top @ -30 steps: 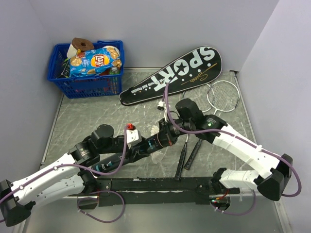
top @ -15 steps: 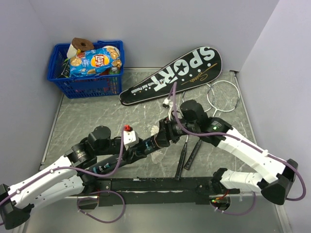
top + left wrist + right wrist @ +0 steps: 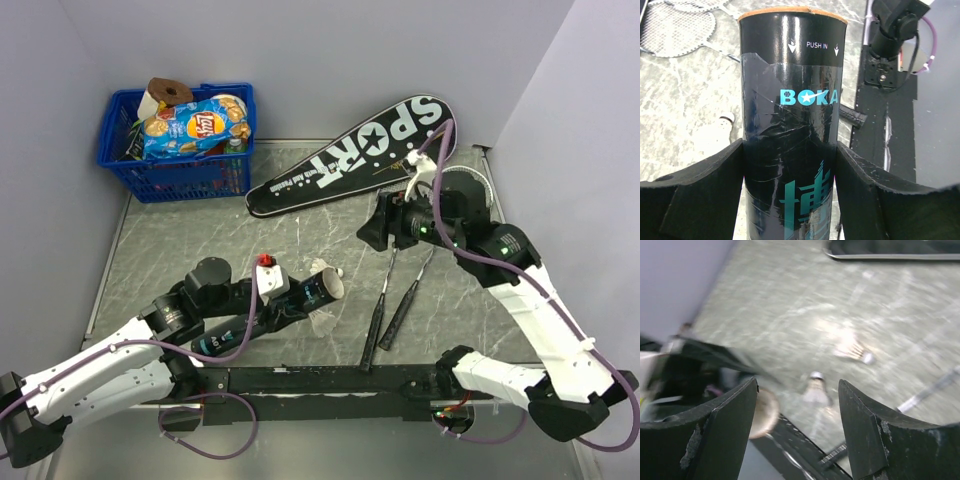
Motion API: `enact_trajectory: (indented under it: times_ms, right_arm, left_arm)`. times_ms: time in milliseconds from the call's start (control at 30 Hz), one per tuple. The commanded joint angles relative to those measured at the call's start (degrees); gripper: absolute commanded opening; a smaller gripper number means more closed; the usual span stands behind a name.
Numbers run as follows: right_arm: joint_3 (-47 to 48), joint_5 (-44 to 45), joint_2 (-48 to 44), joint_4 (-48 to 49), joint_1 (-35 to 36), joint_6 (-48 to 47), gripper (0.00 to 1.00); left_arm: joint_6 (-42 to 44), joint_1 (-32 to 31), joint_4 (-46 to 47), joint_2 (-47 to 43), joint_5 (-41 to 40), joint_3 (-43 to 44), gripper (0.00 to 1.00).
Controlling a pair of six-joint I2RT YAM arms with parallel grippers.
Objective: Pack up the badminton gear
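My right gripper closes next on the feathers (image 3: 322, 322) (image 3: 817, 394) of the white shuttlecock nearer the black base rail, beside the opening of the tube.
My left gripper (image 3: 292, 300) (image 3: 790, 150) is shut on the dark tube (image 3: 312, 292) (image 3: 790, 115), whose open mouth (image 3: 762, 412) points to the right. Well apart from the tube, my right gripper (image 3: 368, 236) (image 3: 797, 385) hangs open and empty above the table. One white shuttlecock (image 3: 816, 390) (image 3: 323, 322) (image 3: 715, 135) lies on the table near the tube's mouth, and a second shuttlecock (image 3: 852, 349) lies farther off. Two rackets (image 3: 380, 310) lie with their black handles toward me, their heads partly hidden under the right arm. The black SPORT cover (image 3: 360, 155) lies at the back.
A blue basket (image 3: 180, 165) of snacks stands at the back left corner. Grey walls close in the table on the left, back and right. The black base rail (image 3: 330, 380) runs along the near edge.
My right gripper has opened and drawn back up and to the right, away from the tube's mouth. The left gripper still holds the tube in nearly the same place.
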Motion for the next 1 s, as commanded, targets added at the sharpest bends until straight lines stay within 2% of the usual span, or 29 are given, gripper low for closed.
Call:
enact_trajectory:
  times_ms: [0,100,200,333,433,533,700,967]
  right_arm:
    - [-3.77,8.8,0.85,-6.64,-0.98,-0.42,0.73]
    - [-10.27,7.41,0.6,-4.37,-1.07,2.47,0.72]
    - [-19.67,2.24,-1.24,3.77,-0.98,9.14,0.73]
    - [-33.1,-1.21,-3.18,13.9,-0.02,23.35,0.72]
    - [-38.13,-0.78,-3.01,19.61,3.14,31.62,0.72]
    - [-39.9,1.24,-1.43,22.43,6.83,38.57,0.73]
    - [-41.4,3.8,1.12,26.22,11.49,48.78,0.75]
    - [-40.35,6.96,5.94,29.57,16.94,56.36,0.74]
  left_arm:
    - [0.39,-0.24,2.57,-0.67,-3.36,1.52,0.01]
    - [0.21,-0.33,2.13,-1.19,-9.07,1.78,0.01]
    - [0.04,-0.24,2.65,-2.33,-15.31,1.52,0.01]
    - [-0.22,-0.24,3.18,-4.35,-21.38,1.25,0.01]
    - [-0.58,-0.24,3.36,-5.06,-24.73,1.34,0.01]
    - [-1.28,-0.24,3.1,-5.24,-28.42,1.6,0.01]
    - [-2.07,-0.24,2.74,-5.5,-27.55,2.31,0.01]
    - [-3.3,-0.24,4.76,-8.93,-27.11,1.52,0.01]
